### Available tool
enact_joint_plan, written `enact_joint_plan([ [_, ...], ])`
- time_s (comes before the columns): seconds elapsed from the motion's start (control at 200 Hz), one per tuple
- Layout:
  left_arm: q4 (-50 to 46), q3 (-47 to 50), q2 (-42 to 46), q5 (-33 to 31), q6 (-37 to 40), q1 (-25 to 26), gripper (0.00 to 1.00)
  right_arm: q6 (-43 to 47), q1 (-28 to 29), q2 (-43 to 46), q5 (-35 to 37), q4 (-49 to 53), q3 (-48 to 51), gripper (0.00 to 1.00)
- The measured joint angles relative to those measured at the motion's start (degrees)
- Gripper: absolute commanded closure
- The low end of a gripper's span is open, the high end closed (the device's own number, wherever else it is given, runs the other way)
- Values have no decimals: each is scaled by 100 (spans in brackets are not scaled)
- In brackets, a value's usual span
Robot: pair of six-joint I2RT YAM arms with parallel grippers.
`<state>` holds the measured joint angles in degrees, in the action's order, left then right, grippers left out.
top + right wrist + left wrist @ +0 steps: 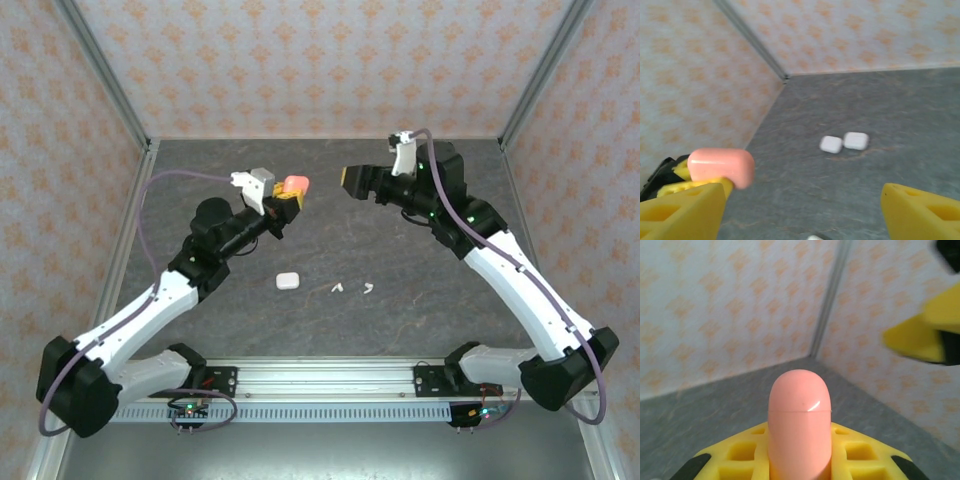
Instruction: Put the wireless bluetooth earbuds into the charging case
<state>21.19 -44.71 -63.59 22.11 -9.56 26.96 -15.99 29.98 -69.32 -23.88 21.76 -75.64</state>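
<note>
The robot's left gripper needs to put the coral-pink charging case, now held above the table, down on the table [290,234] beyond the white case near the earbuds.
A coral-pink charging case [295,186] with its lid closed is held above the table; my left gripper [283,200] is shut on it. In the left wrist view the case [800,420] stands upright between the yellow fingers [742,452]. My right gripper [356,181] faces it from the right, open and holding nothing. In the right wrist view its yellow fingertips [682,210] stand wide apart, and the pink case [722,167] sits just beyond the left one. Two white earbuds [338,288] [369,288] lie on the table in front.
A white case [288,281] lies on the table left of the earbuds. In the right wrist view, two white rounded cases [831,144] [856,140] lie side by side on the dark tabletop. Patterned walls enclose the table on three sides.
</note>
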Motion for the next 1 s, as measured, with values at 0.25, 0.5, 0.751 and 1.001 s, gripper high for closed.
enact_joint_plan([
  [0.25, -190, 280, -1224, -52, -813, -802, 100, -313, -142, 33, 319, 157, 608, 17],
  [0.5, -273, 247, -2483, -2, -1338, -859, 100, -494, -142, 33, 389, 188, 638, 9],
  [0.751, -203, 221, -3272, -11, -1705, -859, 90, -610, -142, 33, 374, 184, 638, 1],
  [1.001, 22, 184, -3676, -15, -1958, -859, 77, -636, -142, 33, 330, 186, 678, 1],
])
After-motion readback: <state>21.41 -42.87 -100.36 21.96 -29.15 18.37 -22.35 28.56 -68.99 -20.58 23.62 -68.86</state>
